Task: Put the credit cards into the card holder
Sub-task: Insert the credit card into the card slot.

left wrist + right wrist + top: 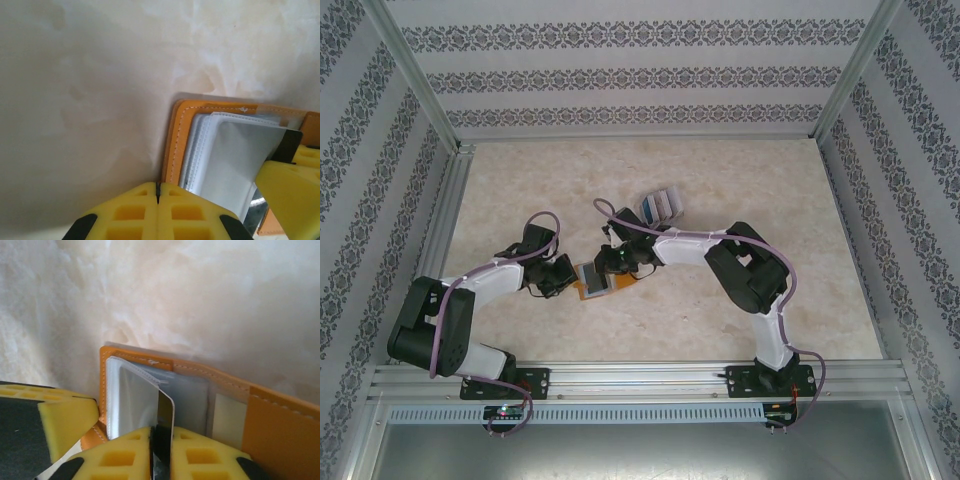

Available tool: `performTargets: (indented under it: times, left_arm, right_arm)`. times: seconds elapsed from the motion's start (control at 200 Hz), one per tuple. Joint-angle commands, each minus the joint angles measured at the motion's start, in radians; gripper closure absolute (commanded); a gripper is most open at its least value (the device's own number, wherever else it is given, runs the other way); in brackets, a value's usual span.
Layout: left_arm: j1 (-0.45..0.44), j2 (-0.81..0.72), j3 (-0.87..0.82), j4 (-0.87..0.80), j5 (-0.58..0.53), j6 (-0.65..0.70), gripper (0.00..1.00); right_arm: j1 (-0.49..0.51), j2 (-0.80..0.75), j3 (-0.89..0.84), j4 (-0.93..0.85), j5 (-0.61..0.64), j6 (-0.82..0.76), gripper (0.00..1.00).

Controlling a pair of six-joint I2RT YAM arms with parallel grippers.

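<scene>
The credit card slants up out of the clear pocket, so my right gripper will open to let it lie flat, then grip its edge (173, 416) before pushing it deeper.
The card holder (592, 283) lies open on the table, orange with pale clear pockets (135, 400). My right gripper (161, 432) is slightly open around a credit card (166, 407) standing edge-on. The card is mostly inside a clear pocket of the card holder (270, 415), with only its dark end sticking out. My left gripper (158, 190) is shut, its tips against the left orange edge of the card holder (176, 145). The credit card (291, 144) shows dark at the right of the left wrist view. In the top view the left gripper (565, 278) and right gripper (610, 262) meet over the holder. More credit cards (658, 205) lie behind it.
The marble-patterned table (520, 180) is walled by patterned panels on three sides. A metal rail (640, 380) runs along the near edge by the arm bases. A yellow pad of the left gripper (65, 420) sits close beside the right gripper's jaws.
</scene>
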Motion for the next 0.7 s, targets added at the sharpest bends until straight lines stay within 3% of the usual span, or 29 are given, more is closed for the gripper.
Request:
performTargets:
  times: [0.0, 0.4, 0.575, 0.694]
  left_arm:
    - [-0.016, 0.003, -0.023, 0.040, 0.070, -0.029, 1.00]
    - [0.011, -0.005, -0.020, 0.014, 0.068, -0.011, 1.00]
    - [0.015, -0.016, -0.012, -0.002, 0.063, 0.002, 1.00]
    - [0.015, -0.014, -0.013, 0.014, 0.078, -0.004, 1.00]
  right_arm:
    - [0.024, -0.017, -0.033, 0.022, 0.056, 0.022, 0.81]
    - [0.014, -0.087, 0.017, -0.178, 0.129, -0.098, 0.59]
    - [0.007, -0.103, 0.037, -0.227, 0.134, -0.129, 0.59]
    - [0.009, -0.086, 0.043, -0.225, 0.120, -0.129, 0.69]
